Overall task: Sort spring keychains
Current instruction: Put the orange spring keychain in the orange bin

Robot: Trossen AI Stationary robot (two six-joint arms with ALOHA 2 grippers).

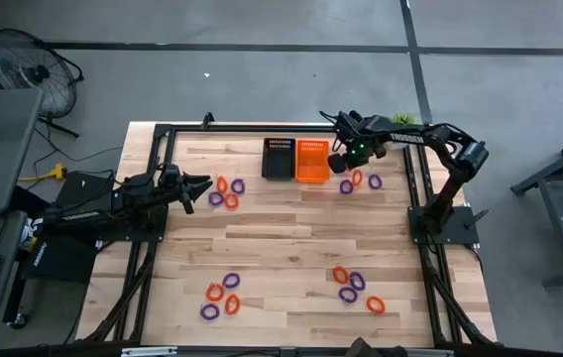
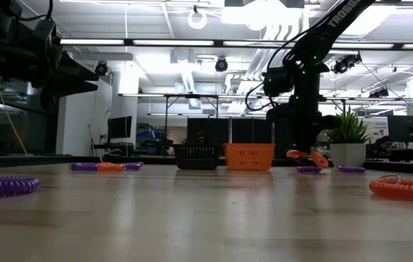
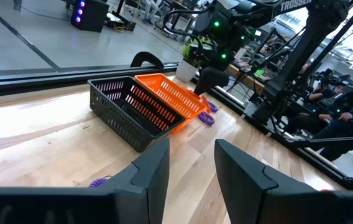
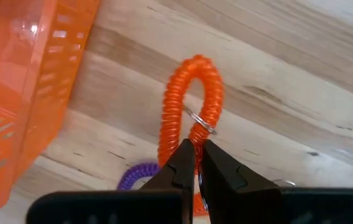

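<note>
Another orange keychain hangs below the one in the robot's right gripper, so the robot should lower both, open that gripper, and pinch only the upper keychain's coil [image 4: 212, 102].
Orange and purple spring keychains lie in groups on the wooden table: one group [image 1: 227, 191] before my left gripper, one [image 1: 363, 181] beside the orange basket, and two near the near edge [image 1: 220, 295] [image 1: 354, 286]. My right gripper [image 4: 196, 144] hovers by the orange basket [image 1: 311, 161], shut on an orange keychain [image 4: 183, 106]. A purple keychain [image 4: 136, 175] lies under it. My left gripper [image 3: 192, 158] is open and level at the table's left [image 1: 202, 186], facing the black basket [image 3: 127, 109]. My right gripper pinches the orange keychain between its two fingertips at the coil beside the small metal ring [image 4: 199, 127], coming nearly straight down from above. The coiled loop sticks out past the fingertips. In the low view it shows just above the tabletop [image 2: 299, 154].
The black basket [image 1: 279, 159] and the orange basket stand side by side at the table's far edge, in the middle. A potted plant [image 2: 348, 138] stands beyond the far right corner. The table's frame rails [image 1: 163, 139] run along its edges. Bare wood lies in the table's middle.
</note>
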